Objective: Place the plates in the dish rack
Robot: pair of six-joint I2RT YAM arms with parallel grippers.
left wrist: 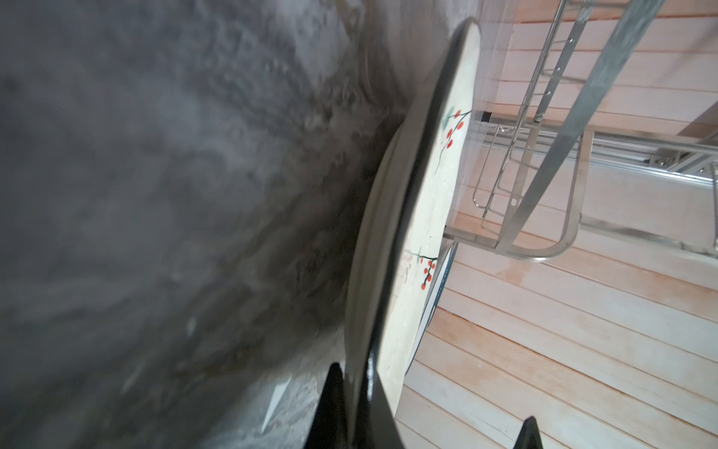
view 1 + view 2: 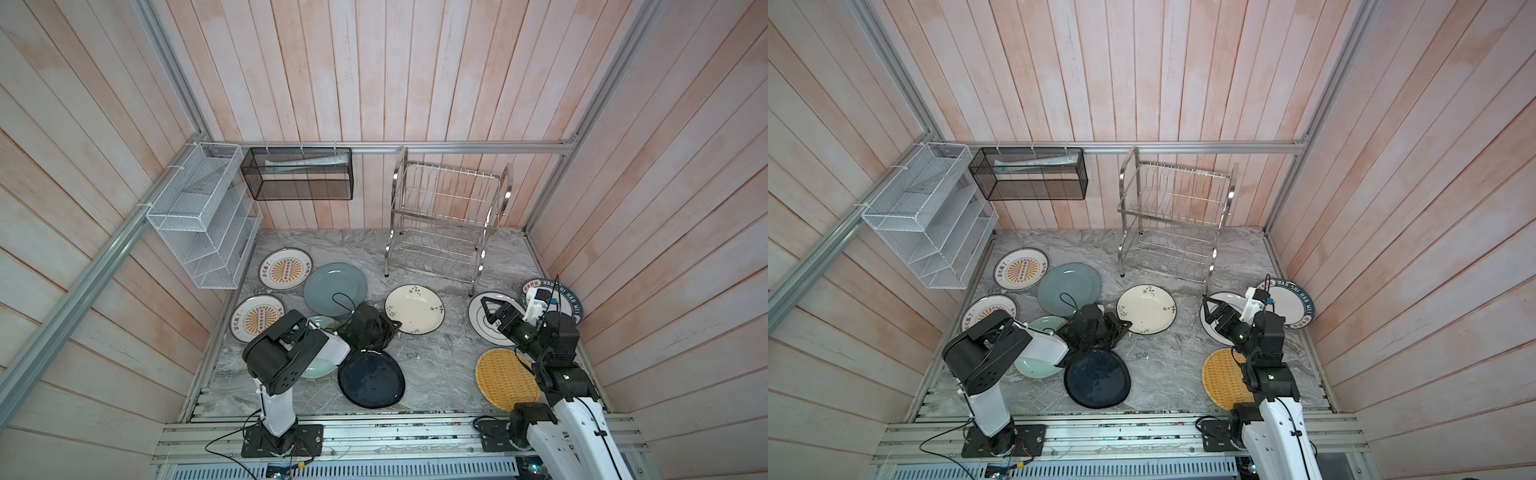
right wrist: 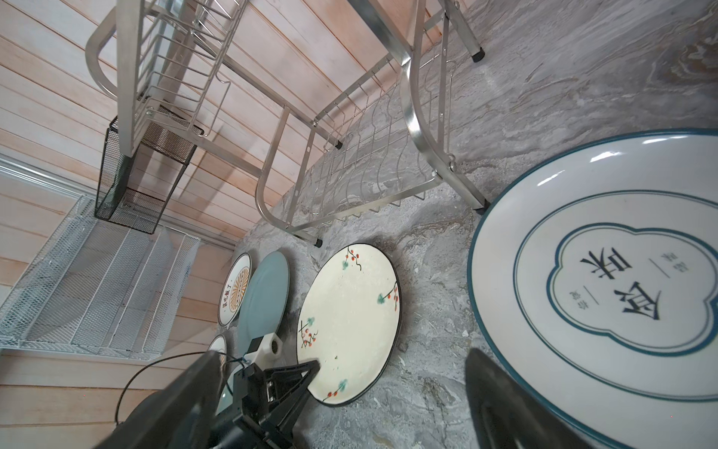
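My right gripper needs to close on the rim of the cream plate (image 2: 443, 313) (image 3: 398, 318), on the side that faces the white lettered plate, opposite my left gripper.
The cream plate (image 2: 415, 309) (image 2: 1148, 309) (image 3: 349, 322) with red berry sprigs lies mid-table. My left gripper (image 2: 392, 327) (image 2: 1124, 324) (image 1: 353, 373) is shut on its near-left rim, one finger over and one under. I cannot tell if that edge is off the table. My right gripper (image 2: 494, 305) (image 2: 1214, 309) (image 3: 344, 359) hangs open above a white lettered plate (image 2: 482, 330) (image 3: 606, 280), holding nothing. The dish rack (image 2: 449, 224) (image 2: 1175, 224) (image 3: 349, 163) stands at the back, no plates in it.
Flat on the table lie two orange-sunburst plates (image 2: 286, 269) (image 2: 257, 318), a grey-blue (image 2: 334, 289), a pale green (image 2: 322, 368) partly under my left arm, a dark navy (image 2: 372, 380) and a yellow woven (image 2: 503, 378). Another lettered plate (image 2: 1291, 303) leans at the right wall. White organiser (image 2: 203, 224), black basket (image 2: 299, 174).
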